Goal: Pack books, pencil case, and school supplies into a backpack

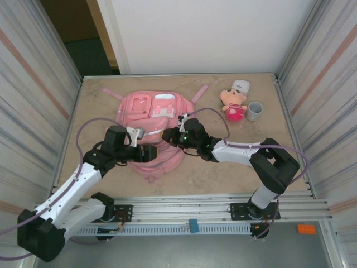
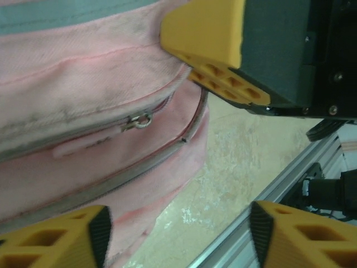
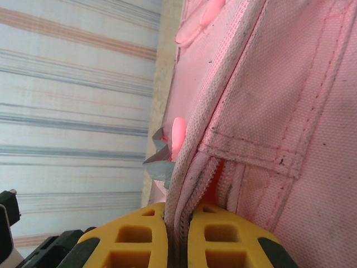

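The zipper pull is beyond the open fingers of my left gripper, so I need to reach across, pinch its pink tab (image 2: 88, 142) and pull it away from my right gripper.
The pink backpack (image 1: 153, 120) lies flat mid-table, front pockets up. My right gripper (image 1: 170, 135) is shut on its zipper-edge fabric (image 3: 184, 184); both yellow fingers (image 3: 134, 240) pinch the seam. My left gripper (image 1: 146, 153) hovers at the backpack's near edge, open, with nothing between its fingertips (image 2: 61, 240). In the left wrist view the backpack (image 2: 83, 72) has a closed zipper line and a metal zipper pull (image 2: 139, 120), and the right gripper's yellow finger (image 2: 212, 39) sits above it. The books, pencil case and school supplies are hidden.
A pink plush doll (image 1: 233, 103) and a grey cup (image 1: 255, 111) stand at the back right. Striped curtains (image 1: 33, 95) close in both sides. The aluminium base rail (image 2: 262, 223) runs along the near table edge, close to my left gripper.
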{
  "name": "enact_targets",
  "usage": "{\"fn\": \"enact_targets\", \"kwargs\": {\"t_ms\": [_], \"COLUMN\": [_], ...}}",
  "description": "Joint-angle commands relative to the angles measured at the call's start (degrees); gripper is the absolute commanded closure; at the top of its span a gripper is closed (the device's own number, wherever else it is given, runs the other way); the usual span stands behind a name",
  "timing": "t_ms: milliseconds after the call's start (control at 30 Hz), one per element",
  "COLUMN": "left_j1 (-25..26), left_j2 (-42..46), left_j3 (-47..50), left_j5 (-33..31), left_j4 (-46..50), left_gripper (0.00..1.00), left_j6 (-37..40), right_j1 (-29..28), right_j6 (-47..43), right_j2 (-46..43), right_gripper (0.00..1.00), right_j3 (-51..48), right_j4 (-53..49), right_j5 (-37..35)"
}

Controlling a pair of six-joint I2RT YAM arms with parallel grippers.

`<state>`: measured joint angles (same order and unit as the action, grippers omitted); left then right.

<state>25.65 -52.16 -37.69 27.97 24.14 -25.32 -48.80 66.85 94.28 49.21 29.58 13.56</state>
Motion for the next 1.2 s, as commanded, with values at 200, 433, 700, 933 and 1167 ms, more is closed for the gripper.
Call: {"fn": "enact_targets", "kwargs": {"t_ms": [200,433,700,933,1167], "left_j1": [0.23,0.27,0.28,1.16,1.05], "left_j2": [-5.87,-6.25,-7.52,-5.64,-4.00], "left_j3": [-5.27,-2.79,-1.80,-0.51,-1.79], "left_j5": [-5.67,-8.49,-4.10,1.18,-8.26], "left_j4": [2.86,-1.43,-3.80,-6.21,-1.22], "left_gripper": [0.24,0.24,0.36,0.56,0.42], "left_j6": [12.38,16.50,19.53,20.72,20.47], "right_j1": [-1.74,-2.92,-3.50,-3.94,-4.20], "right_j6": [-2.00,-4.01,-4.67,-5.04,-7.31], "right_j2": [-0.80,-1.99,-3.38,-3.66,-5.41], "right_gripper": [1.00,1.00,1.00,1.00,1.00], "right_j3": [2.10,4.48,4.47,4.43,4.68], "right_j4": [2.88,-1.23,-1.02,-1.20,-5.20], "right_j5": [0.85,0.32,-0.49,-0.47,-1.20]}}
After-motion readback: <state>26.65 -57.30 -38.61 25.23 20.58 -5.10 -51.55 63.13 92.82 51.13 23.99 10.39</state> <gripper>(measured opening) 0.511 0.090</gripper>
